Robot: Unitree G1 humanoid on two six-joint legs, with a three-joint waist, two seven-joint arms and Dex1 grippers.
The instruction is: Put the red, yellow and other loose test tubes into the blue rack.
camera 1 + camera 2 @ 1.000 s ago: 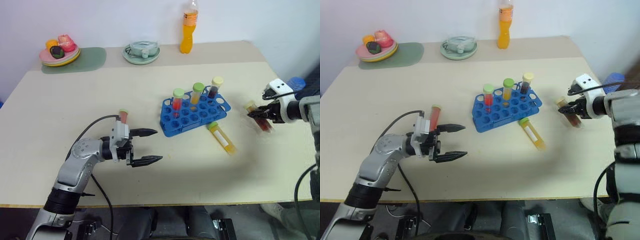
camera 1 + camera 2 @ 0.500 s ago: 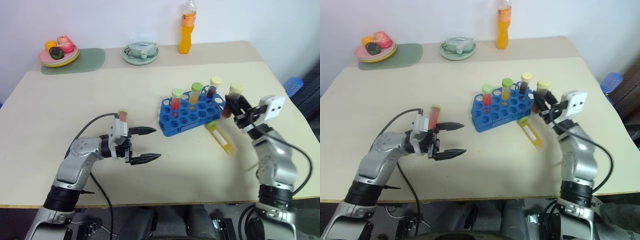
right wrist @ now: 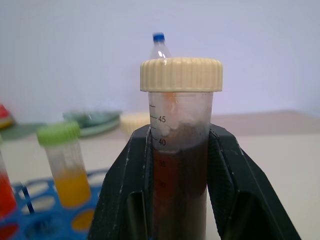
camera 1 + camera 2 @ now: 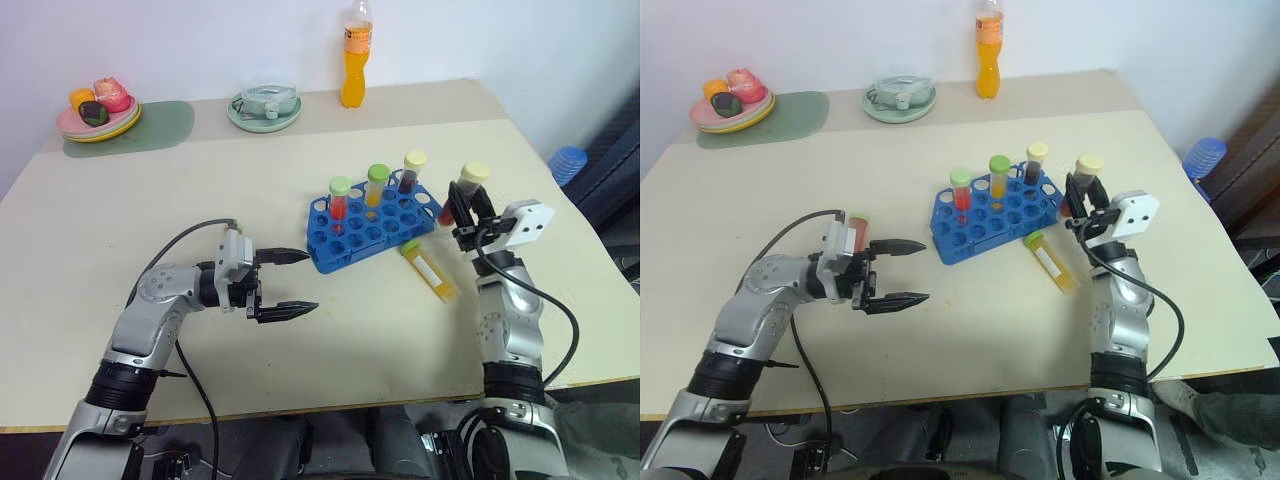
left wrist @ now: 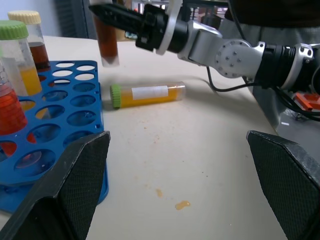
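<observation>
Next, my right gripper releases its dark brown test tube in the blue rack's end hole (image 4: 429,207) next to the cap of the lying yellow tube. The dark brown tube is held upright just off the rack.
The blue rack (image 4: 372,228) stands mid-table with three capped tubes upright in it: red, yellow and dark brown. My right gripper (image 4: 463,207) is shut on a dark brown test tube (image 3: 180,150) with a pale yellow cap, held upright just off the rack's right end. A yellow test tube (image 4: 431,271) with a green cap lies on the table in front of that end. A red test tube (image 4: 858,226) shows just behind my left hand. My left gripper (image 4: 311,282) points at the rack from its left, open and empty.
Along the far edge stand an orange drink bottle (image 4: 353,68), a pale green plate (image 4: 264,110) and a plate of toy food (image 4: 96,115) on a green mat. A blue object (image 4: 566,160) sits beyond the right table edge.
My right arm has swung in from the table's right edge to beside the rack, turning the dark brown tube upright. The left gripper has stayed put.
</observation>
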